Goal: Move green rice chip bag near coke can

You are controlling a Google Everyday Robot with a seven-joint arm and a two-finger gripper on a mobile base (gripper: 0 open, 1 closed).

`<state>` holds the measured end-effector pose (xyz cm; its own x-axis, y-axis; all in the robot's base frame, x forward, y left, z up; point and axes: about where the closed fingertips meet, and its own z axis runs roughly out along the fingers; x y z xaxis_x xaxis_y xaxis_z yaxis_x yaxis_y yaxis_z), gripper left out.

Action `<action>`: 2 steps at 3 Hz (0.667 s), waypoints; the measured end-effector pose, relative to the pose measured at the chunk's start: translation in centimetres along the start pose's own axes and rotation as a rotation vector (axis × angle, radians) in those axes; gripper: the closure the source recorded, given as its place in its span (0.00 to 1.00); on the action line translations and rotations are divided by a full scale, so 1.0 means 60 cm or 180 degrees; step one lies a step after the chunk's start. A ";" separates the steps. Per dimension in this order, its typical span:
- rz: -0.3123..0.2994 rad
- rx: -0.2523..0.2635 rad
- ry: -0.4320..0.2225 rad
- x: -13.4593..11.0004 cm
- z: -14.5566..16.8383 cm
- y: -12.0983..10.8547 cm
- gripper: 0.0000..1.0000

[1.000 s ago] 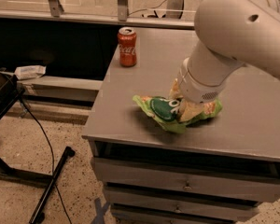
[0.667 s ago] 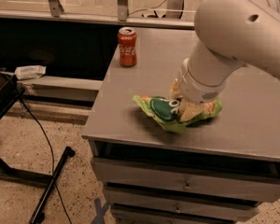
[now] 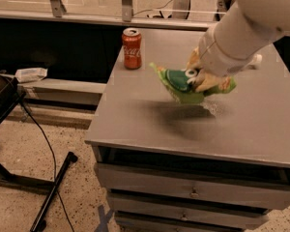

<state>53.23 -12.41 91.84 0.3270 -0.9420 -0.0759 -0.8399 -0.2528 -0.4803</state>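
I will use my gripper to set the green rice chip bag down at a spot just in front of the coke can point(image 3: 143, 75). The bag now hangs above the cabinet top.
The green rice chip bag point(image 3: 181, 83) is crinkly light green with a dark green circle. It hangs lifted off the grey cabinet top point(image 3: 135, 124), with its shadow below it. My gripper point(image 3: 197, 75) is shut on the bag's right part, under the big white arm point(image 3: 241, 30) that comes in from the upper right. The coke can point(image 3: 132, 48) is red with a silver top. It stands upright near the cabinet's back left edge, a short way left of the bag and apart from it.
The cabinet has drawers point(image 3: 193, 192) below its front edge. A black stand leg point(image 3: 50, 199) and a cable lie on the speckled floor at left. A metal railing point(image 3: 127, 1) and a ledge run behind the cabinet.
The bag lay on the cabinet top under my gripper. Now it is lifted clear of the surface and held in the air, somewhat nearer the can.
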 end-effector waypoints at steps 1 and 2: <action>-0.0152 0.0435 0.0049 0.040 -0.051 -0.072 1.00; -0.0354 0.0538 0.0150 0.041 -0.036 -0.114 1.00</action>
<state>58.86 -13.49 96.85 0.3897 -0.9206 0.0249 -0.7138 -0.3190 -0.6235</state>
